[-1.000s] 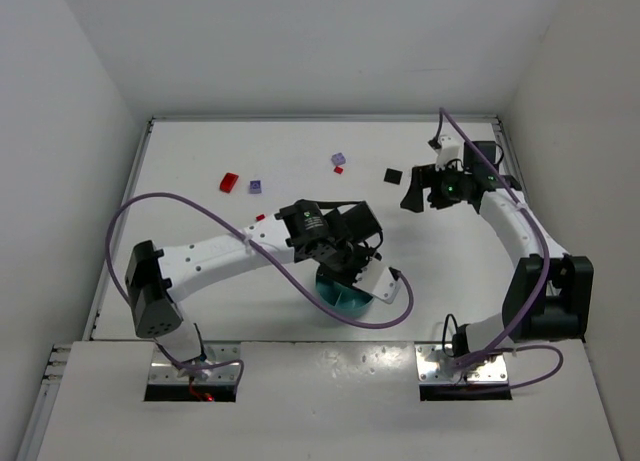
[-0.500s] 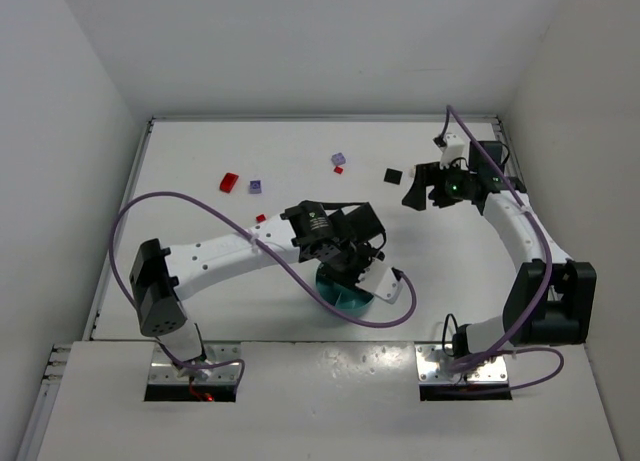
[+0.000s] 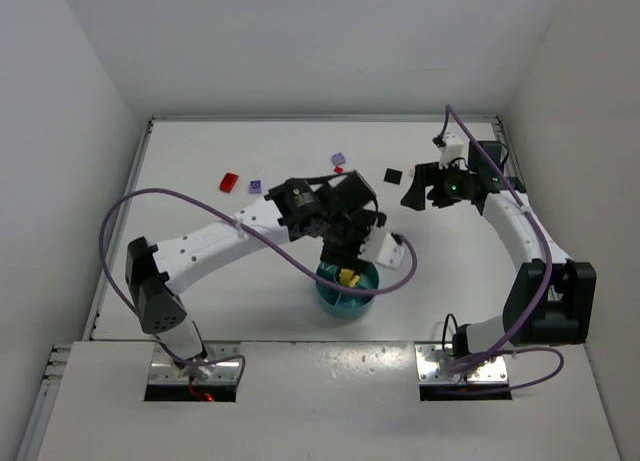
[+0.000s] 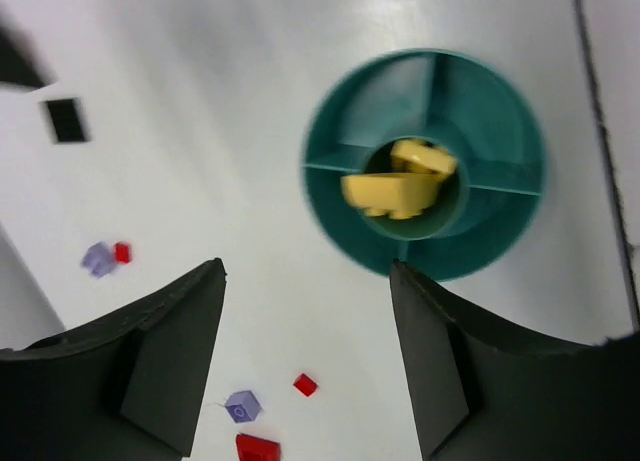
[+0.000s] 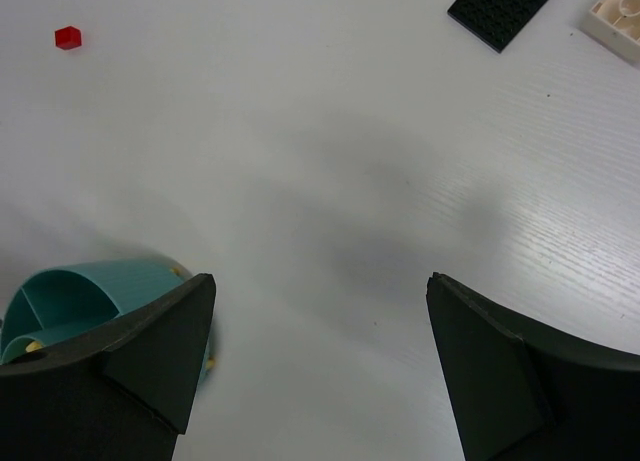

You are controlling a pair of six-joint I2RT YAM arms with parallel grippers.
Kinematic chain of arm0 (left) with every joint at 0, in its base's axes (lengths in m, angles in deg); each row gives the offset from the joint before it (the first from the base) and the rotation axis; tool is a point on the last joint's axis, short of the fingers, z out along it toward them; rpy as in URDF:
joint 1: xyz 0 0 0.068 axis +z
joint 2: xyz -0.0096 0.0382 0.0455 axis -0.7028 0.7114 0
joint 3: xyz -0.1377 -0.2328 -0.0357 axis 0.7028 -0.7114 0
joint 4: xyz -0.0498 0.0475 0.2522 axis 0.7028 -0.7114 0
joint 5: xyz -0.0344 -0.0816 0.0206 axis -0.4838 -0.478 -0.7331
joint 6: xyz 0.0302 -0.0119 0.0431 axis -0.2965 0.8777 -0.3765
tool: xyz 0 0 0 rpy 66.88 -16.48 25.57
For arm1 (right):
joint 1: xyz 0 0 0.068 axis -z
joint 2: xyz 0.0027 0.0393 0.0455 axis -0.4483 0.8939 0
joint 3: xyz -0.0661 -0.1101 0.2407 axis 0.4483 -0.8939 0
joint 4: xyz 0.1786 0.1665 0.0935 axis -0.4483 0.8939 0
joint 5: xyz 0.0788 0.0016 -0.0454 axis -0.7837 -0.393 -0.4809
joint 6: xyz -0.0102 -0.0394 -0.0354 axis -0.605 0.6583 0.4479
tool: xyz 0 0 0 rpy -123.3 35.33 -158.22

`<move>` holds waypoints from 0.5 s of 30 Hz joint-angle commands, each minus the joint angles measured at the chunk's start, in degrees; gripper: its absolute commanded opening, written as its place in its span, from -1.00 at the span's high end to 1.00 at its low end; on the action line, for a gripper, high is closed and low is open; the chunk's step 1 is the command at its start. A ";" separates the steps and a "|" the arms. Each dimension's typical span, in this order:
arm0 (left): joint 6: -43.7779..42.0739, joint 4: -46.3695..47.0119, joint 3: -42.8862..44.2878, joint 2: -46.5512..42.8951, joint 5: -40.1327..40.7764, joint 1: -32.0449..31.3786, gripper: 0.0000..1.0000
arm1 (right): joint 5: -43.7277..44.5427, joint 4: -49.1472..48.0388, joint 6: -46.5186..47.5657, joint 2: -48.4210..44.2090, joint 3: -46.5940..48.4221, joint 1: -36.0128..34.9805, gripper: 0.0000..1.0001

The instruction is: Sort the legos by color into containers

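Observation:
The tan lego beside the black plate is next, so I will move my right gripper to it and close on the tan lego's sides (image 3: 412,171) (image 5: 616,23).
The round teal dish (image 3: 330,293) sits near the table's front, and two yellow legos (image 3: 348,277) lie in its centre well. The left wrist view also shows the dish (image 4: 505,111) and the yellow legos (image 4: 400,186). My left gripper (image 3: 345,249) hangs open and empty above the dish's far side (image 4: 305,271). Below it lie a small red lego (image 4: 305,384), a purple one (image 4: 241,406) and a red one (image 4: 258,447). My right gripper (image 3: 411,195) is open and empty (image 5: 320,279) over bare table, near a black plate (image 5: 502,6) and a tan lego (image 5: 615,11).
On the far table lie a red lego (image 3: 229,182), a purple one (image 3: 255,185), a purple one (image 3: 338,160) with a tiny red one (image 3: 338,169), and the black plate (image 3: 393,173). White walls close in the table on three sides.
My left gripper has drawn back from over the dish toward the far side, uncovering the yellow legos in the centre well. The right arm has barely moved.

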 commanded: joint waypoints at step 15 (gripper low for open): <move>37.95 24.15 -8.51 -23.35 -21.09 38.96 -0.99 | 5.88 4.80 4.96 13.16 17.16 -1.91 -0.68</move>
